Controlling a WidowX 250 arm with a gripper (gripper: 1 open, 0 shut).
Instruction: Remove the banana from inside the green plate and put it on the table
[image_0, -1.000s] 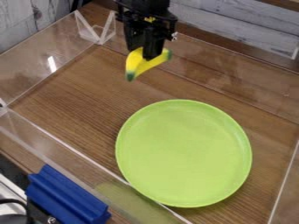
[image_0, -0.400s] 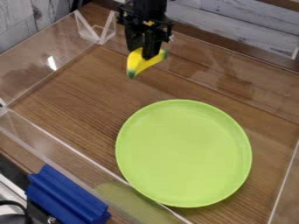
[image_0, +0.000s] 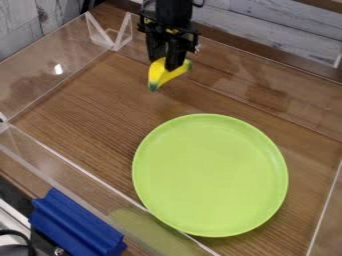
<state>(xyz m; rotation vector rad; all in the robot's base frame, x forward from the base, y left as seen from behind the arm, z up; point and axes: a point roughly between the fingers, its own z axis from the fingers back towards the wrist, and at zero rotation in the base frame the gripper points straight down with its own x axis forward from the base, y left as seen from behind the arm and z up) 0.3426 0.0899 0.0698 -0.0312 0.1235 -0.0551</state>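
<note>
My gripper is going to release the banana. It will let go on the bare wood (image_0: 164, 94) just behind the green plate's far rim.
The banana (image_0: 164, 75), small, yellow with dark tips, hangs tilted from my gripper (image_0: 170, 58), which is shut on its upper end. It is held above the brown wood-grain table (image_0: 94, 115), behind and left of the green plate (image_0: 210, 173). The plate is round, lime-green and has nothing in it. It lies flat on the table at the front right. The black arm comes down from the top edge of the view.
Clear acrylic walls (image_0: 54, 60) border the table on the left, back and front. A blue object (image_0: 74, 228) sits outside the front wall at the lower left. Bare wood lies left of the plate and under the banana.
The gripper has carried the banana slightly back, away from the plate. The plate has not moved.
</note>
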